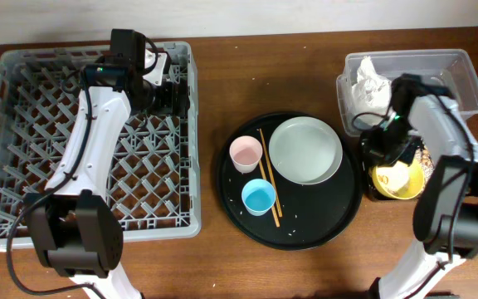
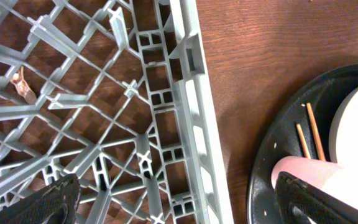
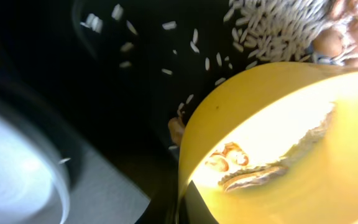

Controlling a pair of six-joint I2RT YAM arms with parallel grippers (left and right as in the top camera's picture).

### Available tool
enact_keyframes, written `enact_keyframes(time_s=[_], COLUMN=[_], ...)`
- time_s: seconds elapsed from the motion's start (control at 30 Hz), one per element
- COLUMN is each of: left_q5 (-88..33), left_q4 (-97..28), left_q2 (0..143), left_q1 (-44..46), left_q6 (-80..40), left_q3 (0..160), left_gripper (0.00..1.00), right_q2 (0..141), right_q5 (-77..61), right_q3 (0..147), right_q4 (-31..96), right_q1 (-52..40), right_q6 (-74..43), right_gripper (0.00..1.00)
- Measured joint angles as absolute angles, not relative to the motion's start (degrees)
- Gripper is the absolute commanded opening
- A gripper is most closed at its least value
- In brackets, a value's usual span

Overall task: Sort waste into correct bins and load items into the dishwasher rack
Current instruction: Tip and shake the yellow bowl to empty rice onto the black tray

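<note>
The robot's right gripper will set the yellow bowl on the round black tray [image 1: 315, 216] below the plate, beside the blue cup.
My right gripper [image 1: 388, 154] is shut on the rim of the yellow bowl [image 1: 398, 181], holding it tilted over the shallow black tray [image 1: 367, 189]. In the right wrist view the bowl [image 3: 291, 155] has brown scraps stuck inside, and rice and scraps [image 3: 272, 31] lie in the tray beyond it. A white napkin [image 1: 368, 79] lies in the clear tub [image 1: 463, 79]. My left gripper [image 1: 173, 91] is open and empty over the right wall of the grey rack [image 1: 56, 141]. The plate [image 1: 305, 149], pink cup [image 1: 246, 153], blue cup [image 1: 258, 197] and chopsticks [image 1: 268, 178] sit on the round black tray [image 1: 305, 224].
The left wrist view shows the rack lattice [image 2: 166, 93], bare brown table beside it, then the pink cup [image 2: 303, 171] and chopsticks [image 2: 309, 134] on the round tray. A small brown scrap [image 2: 20, 84] shows through the rack floor. The snack wrapper is not in view.
</note>
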State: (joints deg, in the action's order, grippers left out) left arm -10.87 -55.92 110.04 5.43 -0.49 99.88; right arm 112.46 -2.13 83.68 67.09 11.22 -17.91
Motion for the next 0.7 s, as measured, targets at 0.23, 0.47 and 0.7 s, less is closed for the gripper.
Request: enact_keyframes(time_s=[0.23, 0.47, 0.7], left_q5=[-10.9, -10.9, -10.9], left_q4=[-55.9, -55.9, -55.9], left_q2=[110.0, 110.0, 110.0], left_q1=[5.4, 5.4, 5.4], left_q6=[-0.5, -0.5, -0.5], left_q3=[99.9, 99.9, 99.9], left_gripper=[0.99, 0.99, 0.99], right_q2=[102.9, 104.4, 113.5], right_q5=[-35.4, -61.8, -74.7], right_q3=[91.8, 91.8, 86.6], right_q4=[76.6, 80.2, 80.2], right_q1=[30.2, 41.4, 41.4], right_q6=[8.4, 32.0, 51.5], right_gripper=[0.04, 0.04, 0.04])
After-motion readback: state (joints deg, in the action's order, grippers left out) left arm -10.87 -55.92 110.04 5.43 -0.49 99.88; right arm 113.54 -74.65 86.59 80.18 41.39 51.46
